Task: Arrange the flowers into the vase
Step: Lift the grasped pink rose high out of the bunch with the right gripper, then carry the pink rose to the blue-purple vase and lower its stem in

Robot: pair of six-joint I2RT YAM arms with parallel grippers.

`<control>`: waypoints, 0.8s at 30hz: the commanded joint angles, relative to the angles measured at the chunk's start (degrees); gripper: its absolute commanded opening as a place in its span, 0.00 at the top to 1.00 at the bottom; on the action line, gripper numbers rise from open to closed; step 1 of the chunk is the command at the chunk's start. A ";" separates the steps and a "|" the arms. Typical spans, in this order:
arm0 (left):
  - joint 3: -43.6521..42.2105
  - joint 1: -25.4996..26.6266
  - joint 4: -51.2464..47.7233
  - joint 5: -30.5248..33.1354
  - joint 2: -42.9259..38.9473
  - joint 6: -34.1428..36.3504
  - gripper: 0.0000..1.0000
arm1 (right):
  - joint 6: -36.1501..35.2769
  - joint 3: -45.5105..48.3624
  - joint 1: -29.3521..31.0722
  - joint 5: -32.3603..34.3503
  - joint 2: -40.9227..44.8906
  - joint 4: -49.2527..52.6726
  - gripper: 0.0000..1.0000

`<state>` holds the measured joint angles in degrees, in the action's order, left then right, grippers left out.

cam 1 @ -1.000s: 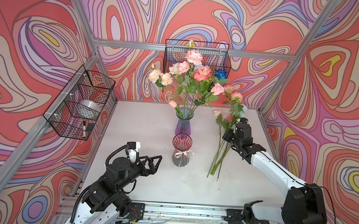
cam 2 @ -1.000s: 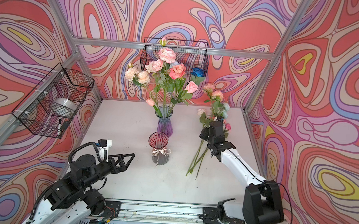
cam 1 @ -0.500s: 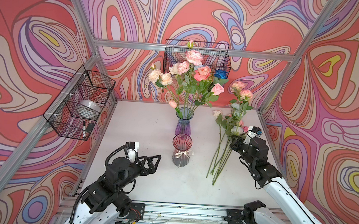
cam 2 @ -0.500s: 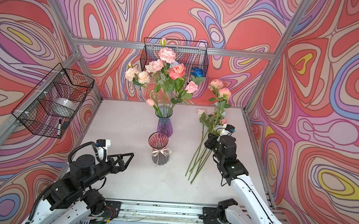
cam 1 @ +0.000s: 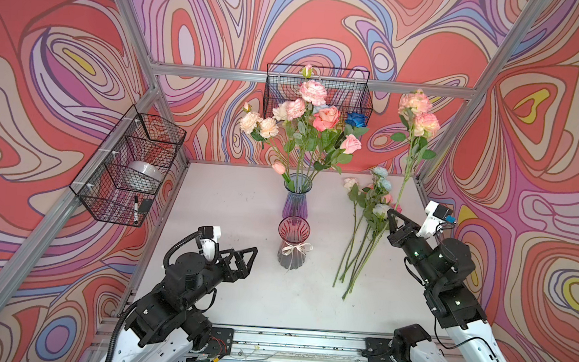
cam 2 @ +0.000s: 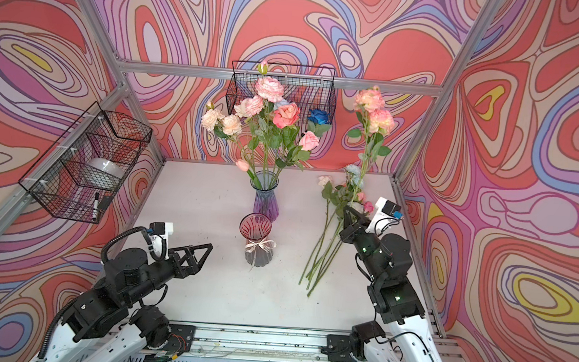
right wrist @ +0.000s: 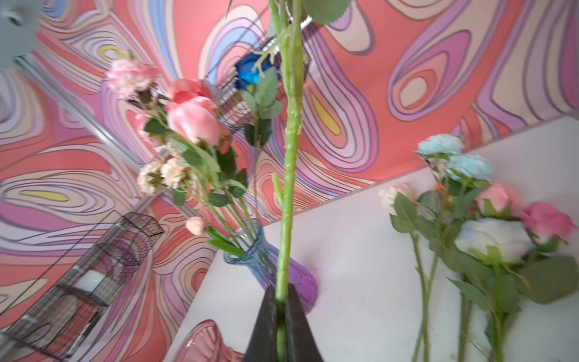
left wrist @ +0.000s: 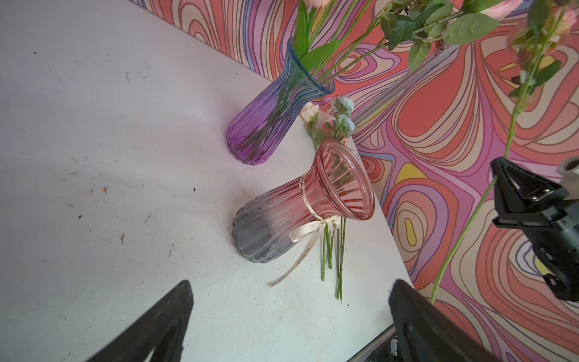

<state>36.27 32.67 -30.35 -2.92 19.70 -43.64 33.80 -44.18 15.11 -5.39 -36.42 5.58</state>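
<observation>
I need to release the peach-pink flower from my right gripper inside the pink-grey vase with the ribbon [cam 1: 293,231] [right wrist: 208,342].
My right gripper [cam 1: 392,218] [right wrist: 281,294] is shut on the green stem [right wrist: 289,156] of a peach-pink flower [cam 1: 418,111] [cam 2: 372,107], held upright at the right above the table. Under it, several loose flowers [cam 1: 365,230] [cam 2: 329,234] [right wrist: 488,235] lie on the white table [cam 1: 230,198]. A purple-blue vase [cam 1: 295,205] [cam 2: 265,204] [left wrist: 275,109] at the centre back holds a bouquet of flowers [cam 1: 307,119]. In front of it stands a pink-grey vase [cam 1: 293,242] [left wrist: 300,207] with a ribbon and nothing inside. My left gripper [cam 1: 251,256] [left wrist: 291,285] is open, left of that vase.
A black wire basket [cam 1: 130,165] hangs on the left wall with a white roll and a marker in it. Another wire basket [cam 1: 355,91] hangs on the back wall behind the bouquet. An aluminium frame post [cam 1: 439,147] stands close behind the held flower.
The right arm has drawn back toward the front right, lifting the peach-pink flower off the pile and swinging it upright. The left arm has moved slightly to the left.
</observation>
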 commanded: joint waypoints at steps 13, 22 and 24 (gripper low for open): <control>2.64 0.30 -1.11 1.28 0.69 1.80 0.00 | -18.15 -25.84 25.71 -0.64 -22.55 -13.41 1.00; 3.09 0.29 -1.79 1.21 0.18 1.93 0.00 | -35.62 -33.86 38.82 12.28 -40.47 -28.29 1.00; 3.03 0.29 -2.07 1.14 0.01 1.98 0.00 | -37.05 -35.68 38.81 13.33 -43.43 -30.20 1.00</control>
<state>37.76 32.67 -31.07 -2.31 20.18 -42.17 2.83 -76.79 53.67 2.98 -78.08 -17.43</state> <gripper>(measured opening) 0.998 0.050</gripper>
